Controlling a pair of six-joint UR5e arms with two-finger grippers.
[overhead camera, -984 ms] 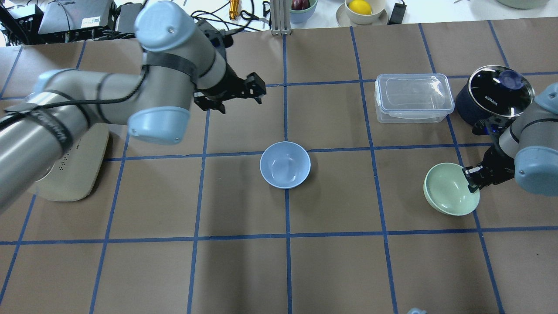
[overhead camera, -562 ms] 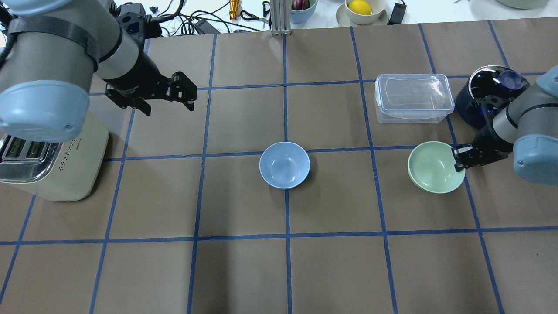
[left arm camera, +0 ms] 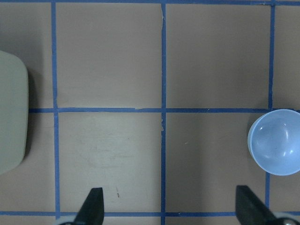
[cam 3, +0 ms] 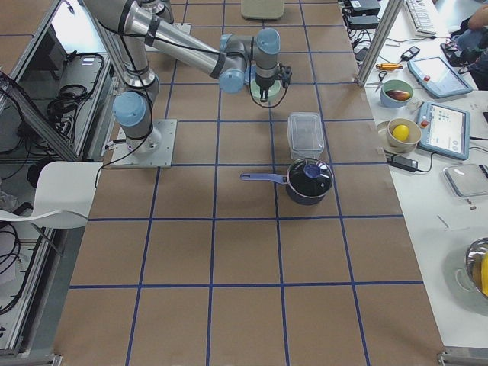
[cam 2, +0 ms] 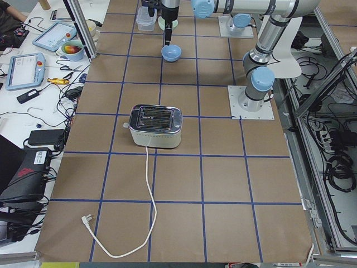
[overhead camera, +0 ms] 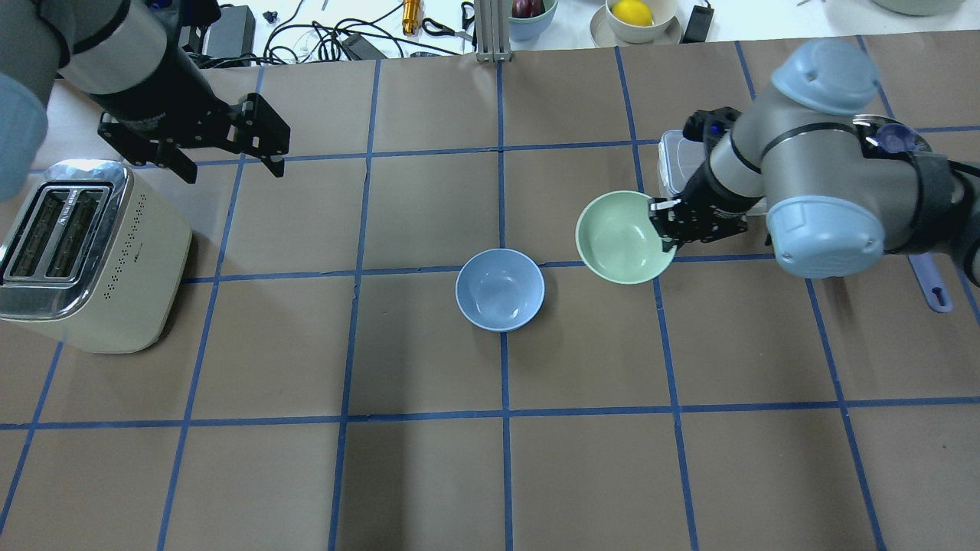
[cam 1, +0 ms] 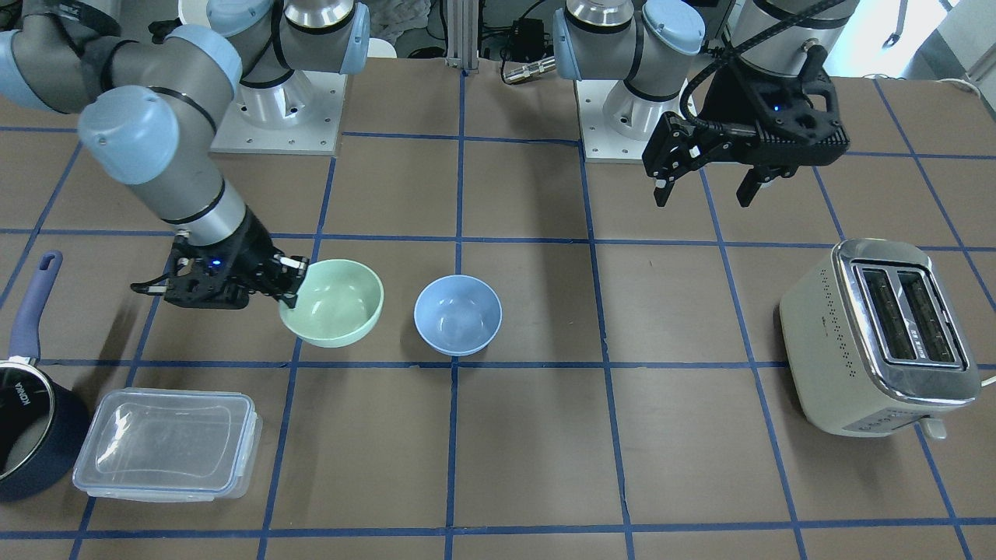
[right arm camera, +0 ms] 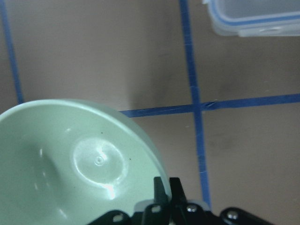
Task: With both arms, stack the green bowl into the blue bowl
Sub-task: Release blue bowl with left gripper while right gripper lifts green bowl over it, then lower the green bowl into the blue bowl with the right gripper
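The robot's right gripper needs to release the green bowl inside the empty blue bowl (cam 1: 457, 313) at the middle of the table.
The green bowl (overhead camera: 622, 239) hangs from my right gripper (overhead camera: 664, 227), which is shut on its right rim. The bowl is upright, a little above the table, just right of the blue bowl (overhead camera: 500, 289) and apart from it. The blue bowl stands empty at the table's middle. In the front-facing view the green bowl (cam 1: 334, 302) is left of the blue bowl (cam 1: 457, 314), with the right gripper (cam 1: 289, 281) on its rim. The right wrist view shows the green bowl (right arm camera: 70, 159) pinched in the gripper (right arm camera: 164, 188). My left gripper (overhead camera: 230, 164) is open and empty, high above the left of the table.
A cream toaster (overhead camera: 84, 260) stands at the left, to the left of the left gripper. A clear lidded container (cam 1: 167, 443) and a dark navy saucepan (cam 1: 23, 435) with a lid sit behind the right arm. The blue bowl (left arm camera: 276, 142) shows at the left wrist view's right edge.
My right gripper has carried the green bowl left, from the right side to just beside the blue bowl. My left arm has swung left, to above the gap between the toaster and the blue bowl.
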